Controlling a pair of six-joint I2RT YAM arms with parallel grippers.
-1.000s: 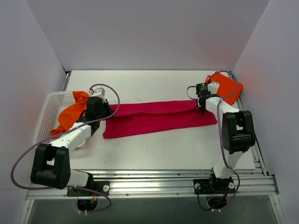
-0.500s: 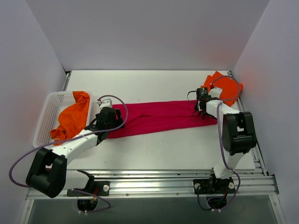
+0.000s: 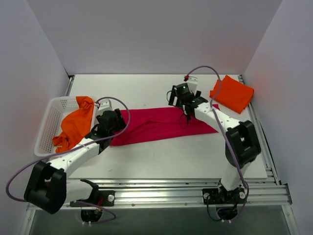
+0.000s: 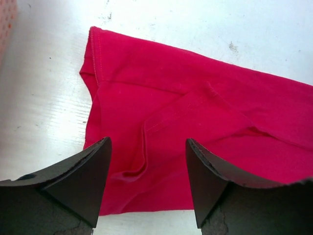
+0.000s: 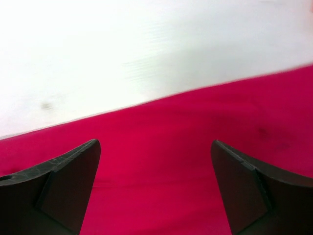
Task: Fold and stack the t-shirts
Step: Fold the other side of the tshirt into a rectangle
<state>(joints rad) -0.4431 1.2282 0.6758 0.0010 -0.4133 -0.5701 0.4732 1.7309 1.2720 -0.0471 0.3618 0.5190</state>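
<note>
Next, I close my right gripper on the crimson t-shirt's far half [image 3: 137, 118], just inside its long edge, near the basket end beside my left gripper.
A crimson t-shirt [image 3: 156, 125] lies on the white table as a long, narrow band running left to right. My left gripper [image 3: 117, 130] hovers open over its near-left corner. In the left wrist view the hemmed end of the crimson t-shirt [image 4: 195, 117] is creased, with a raised fold, and the left gripper [image 4: 146, 140] holds nothing. My right gripper [image 3: 187, 116] stands open over the band right of its middle. In the right wrist view, the right gripper [image 5: 155, 143] has only crimson cloth [image 5: 161, 166] under it. A folded orange t-shirt [image 3: 232, 94] rests at the back right. Another orange t-shirt [image 3: 76, 125] hangs in the basket.
A white mesh basket [image 3: 51, 115] stands at the table's left edge, close to my left arm. Grey walls close in the table on the left, back and right. A metal rail [image 3: 186, 193] runs along the near edge by the arm bases.
Both grippers have opened and let go of the crimson shirt. My right arm has swung left from the shirt's right end toward its middle. The left gripper has stayed over the left end.
</note>
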